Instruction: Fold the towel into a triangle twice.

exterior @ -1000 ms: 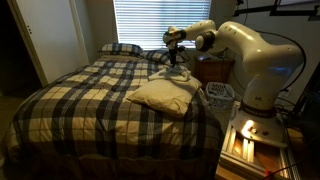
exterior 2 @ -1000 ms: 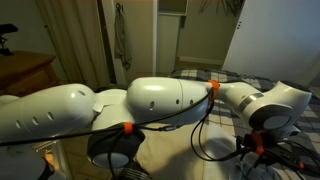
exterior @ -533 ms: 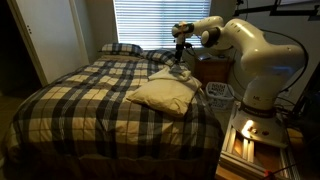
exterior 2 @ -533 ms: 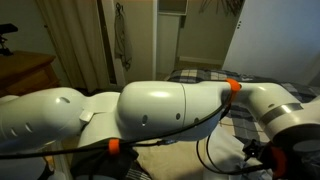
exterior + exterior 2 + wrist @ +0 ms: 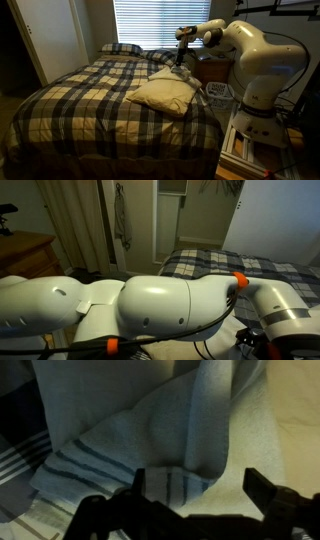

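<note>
The striped end of the towel is folded back over itself, so next I pinch the towel flap's folded edge (image 5: 207, 472) with my gripper and pull it across first to straighten the towel.
The towel (image 5: 163, 94) lies rumpled and layered on the far right part of the bed, a pale grey-blue heap with dark stripes. My gripper (image 5: 181, 60) hangs above its far corner, pointing down, clear of the cloth. In the wrist view the towel (image 5: 150, 430) fills the frame as a folded flap with faint stripes near its hem. My gripper (image 5: 200, 488) is open there, its dark fingers (image 5: 260, 488) spread wide with nothing between them. In the exterior view from behind the arm, the towel is hidden by the white arm (image 5: 150, 305).
A dark-and-cream plaid bedcover (image 5: 80, 100) spans the bed. Two plaid pillows (image 5: 120, 48) lie at the head under the window blinds (image 5: 145, 20). A white basket (image 5: 219, 95) stands by the robot's base. A wooden dresser (image 5: 25, 250) and an open closet (image 5: 170, 215) stand behind the arm.
The gripper opened and let go of the towel's far corner. It then moved slightly to the right. The towel stays heaped on the bed.
</note>
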Controlling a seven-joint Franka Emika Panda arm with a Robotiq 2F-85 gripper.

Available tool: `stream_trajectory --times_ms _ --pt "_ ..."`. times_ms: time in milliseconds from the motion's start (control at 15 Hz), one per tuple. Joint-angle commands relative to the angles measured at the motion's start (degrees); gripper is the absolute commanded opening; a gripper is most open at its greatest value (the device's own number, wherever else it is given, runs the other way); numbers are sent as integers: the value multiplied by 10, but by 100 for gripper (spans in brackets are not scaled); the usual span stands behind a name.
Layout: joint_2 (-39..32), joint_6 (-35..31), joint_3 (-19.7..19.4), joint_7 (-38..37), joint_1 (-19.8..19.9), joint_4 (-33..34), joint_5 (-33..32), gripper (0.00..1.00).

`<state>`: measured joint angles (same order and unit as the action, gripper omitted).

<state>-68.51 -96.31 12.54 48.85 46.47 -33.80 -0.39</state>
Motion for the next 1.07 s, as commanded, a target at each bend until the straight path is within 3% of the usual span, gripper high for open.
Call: stream_trajectory --times_ms 0,600,1000 --pt "-11 -13 22 9 8 -5 23 100" --pt "-25 -76 27 6 6 -2 16 100" --pt "-31 -74 25 1 5 -2 14 100"
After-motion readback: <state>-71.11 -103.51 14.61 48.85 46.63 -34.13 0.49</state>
